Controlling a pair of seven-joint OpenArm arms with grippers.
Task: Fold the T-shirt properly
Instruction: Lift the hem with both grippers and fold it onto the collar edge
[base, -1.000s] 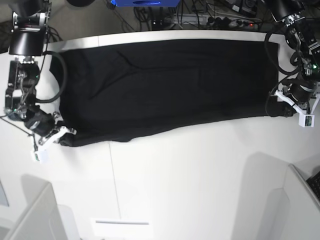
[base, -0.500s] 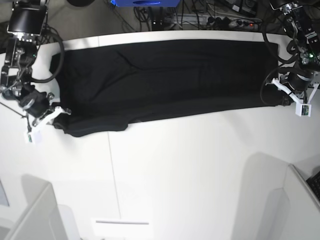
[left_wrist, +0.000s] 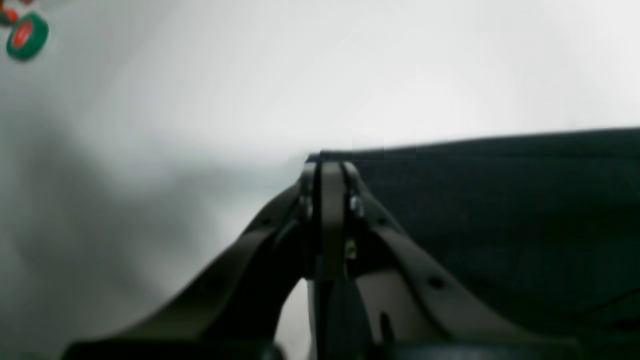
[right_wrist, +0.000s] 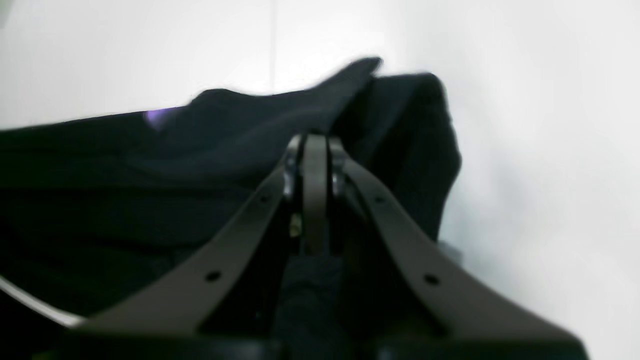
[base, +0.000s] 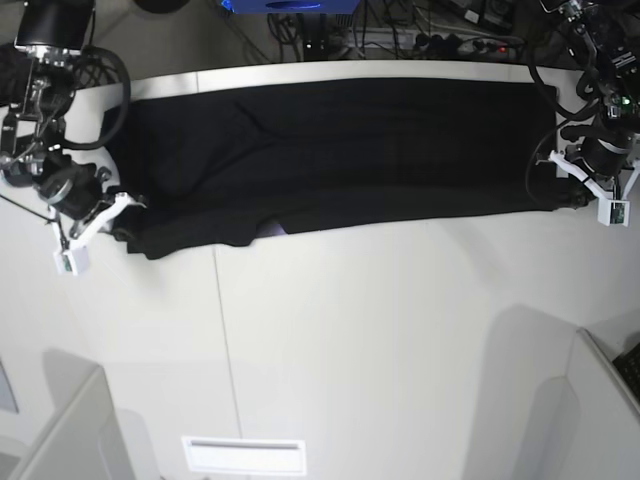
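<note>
Next, I lay the black T-shirt's near corner down with my left gripper about halfway (base: 552, 149) along the same short end.
The black T-shirt (base: 330, 150) lies stretched as a long band across the far half of the white table (base: 380, 340), plain side up. A small purple patch (base: 275, 230) peeks out at its near edge. My left gripper (base: 572, 198) is at the shirt's right end, shut on the cloth edge; the left wrist view shows the fingertips (left_wrist: 325, 167) closed at the shirt's (left_wrist: 500, 210) corner. My right gripper (base: 126, 224) is at the left end, shut on bunched cloth (right_wrist: 400, 130), with the gripper (right_wrist: 312, 142) closed in the right wrist view.
Cables and a power strip (base: 450, 40) lie beyond the table's far edge. Grey-white panels stand at the near left (base: 60, 430) and near right (base: 600, 400) corners. A green and red round item (left_wrist: 25, 35) sits off to the side in the left wrist view.
Both grippers have moved toward the far side, carrying the shirt's near edge with them. The black band is narrower, and a purple patch now shows at its near edge.
</note>
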